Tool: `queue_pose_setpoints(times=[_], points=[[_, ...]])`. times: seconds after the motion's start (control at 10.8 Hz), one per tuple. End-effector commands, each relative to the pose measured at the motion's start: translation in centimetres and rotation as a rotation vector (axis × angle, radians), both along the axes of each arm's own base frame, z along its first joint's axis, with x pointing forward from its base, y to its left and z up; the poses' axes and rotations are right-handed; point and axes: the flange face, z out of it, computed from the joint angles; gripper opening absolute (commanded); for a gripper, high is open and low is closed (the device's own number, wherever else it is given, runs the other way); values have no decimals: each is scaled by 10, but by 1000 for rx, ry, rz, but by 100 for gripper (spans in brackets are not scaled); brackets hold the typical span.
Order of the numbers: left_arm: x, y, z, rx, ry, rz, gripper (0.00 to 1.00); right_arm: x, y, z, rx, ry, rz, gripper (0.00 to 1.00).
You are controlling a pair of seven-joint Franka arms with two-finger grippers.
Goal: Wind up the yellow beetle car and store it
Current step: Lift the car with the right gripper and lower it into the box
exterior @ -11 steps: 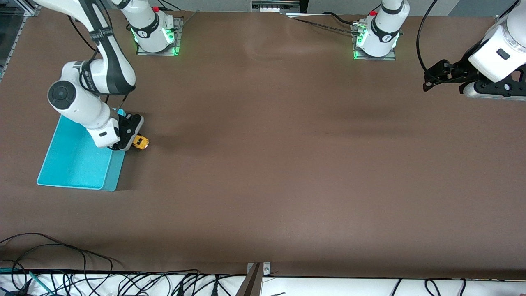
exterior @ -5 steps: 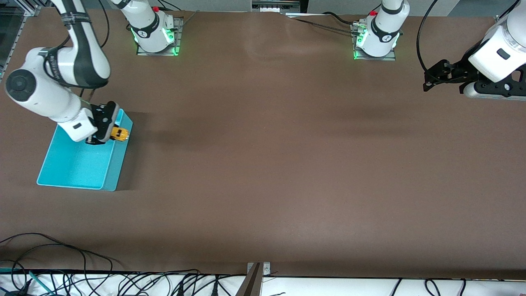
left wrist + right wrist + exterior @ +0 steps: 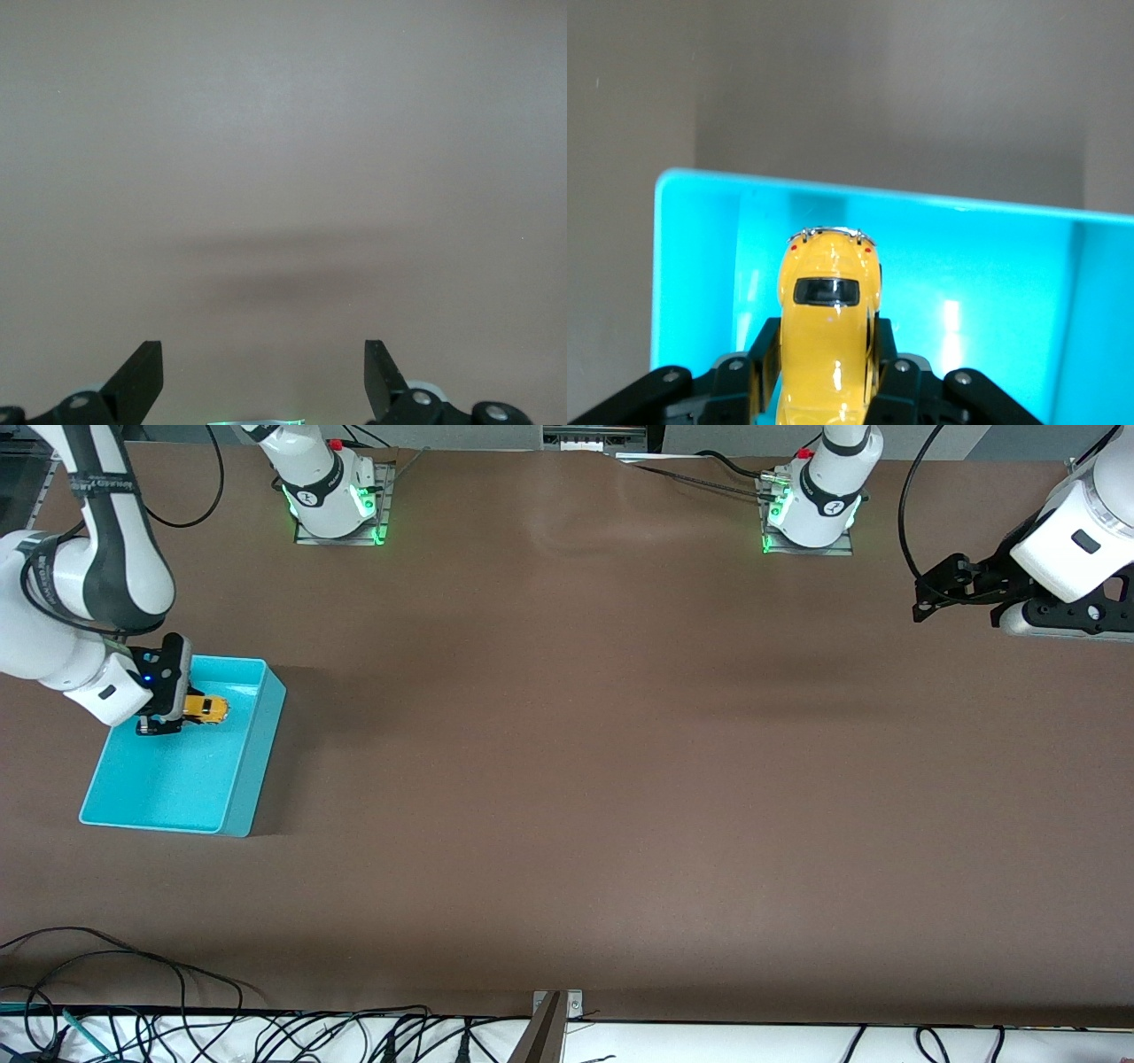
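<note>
Next, my right gripper lets go of the yellow beetle car on the turquoise bin's bottom (image 3: 209,724), in the half that is closer to the bases of the arms.
The yellow beetle car (image 3: 205,708) is tiny, yellow-orange, with dark windows. My right gripper (image 3: 177,710) is shut on the car's sides and holds it over the inside of the turquoise bin (image 3: 239,779), near the bin's edge closest to the robot bases. In the right wrist view the car (image 3: 828,328) sits between the black fingers (image 3: 764,350), with the bin's floor (image 3: 983,292) below it. My left gripper (image 3: 926,602) is open and empty above bare table at the left arm's end; its fingertips (image 3: 142,372) show in the left wrist view, spread wide.
The brown table (image 3: 576,779) stretches from the bin toward the left arm's end. Cables (image 3: 133,1027) lie along the table's edge nearest the front camera. Both arm bases (image 3: 332,496) stand at the edge farthest from that camera.
My right gripper has carried the car from beside the bin, over the bin's wall, to above the bin's inside. The left arm has not moved.
</note>
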Motion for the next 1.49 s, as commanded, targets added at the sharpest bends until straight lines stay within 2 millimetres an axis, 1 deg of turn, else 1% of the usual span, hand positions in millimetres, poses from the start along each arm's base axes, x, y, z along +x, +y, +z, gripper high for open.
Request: queue_pose_setpoints(times=[0.0,0.09,0.19,0.37,0.56,0.84,1.02,1.12,1.21,1.3,1.39], points=[[3,2,5,-1,8,9,100,8,-26,-22,29,27,59,0],[3,2,5,-1,7,7,100,6,-31,-35,40,43,75,0],[3,2,6,-1,5,9,100,3,-40,-50,50,49,78,0],[3,2,5,-1,8,9,100,-4,-49,-80,68,56,102,0],[3,2,6,-1,6,9,100,-7,-60,-103,91,39,144,0],[3,2,6,-1,6,10,100,-11,-69,-126,124,35,126,0],[3,2,6,-1,6,10,100,-14,-71,-126,134,44,113,0],[3,2,4,-1,9,10,100,-17,-74,-127,146,51,95,66],[3,1,5,-2,8,13,100,-20,-74,-127,175,61,67,100],[3,-1,6,0,5,12,100,-21,-76,-125,185,68,55,100],[3,0,6,0,6,12,100,-21,-76,-115,187,71,56,100]])
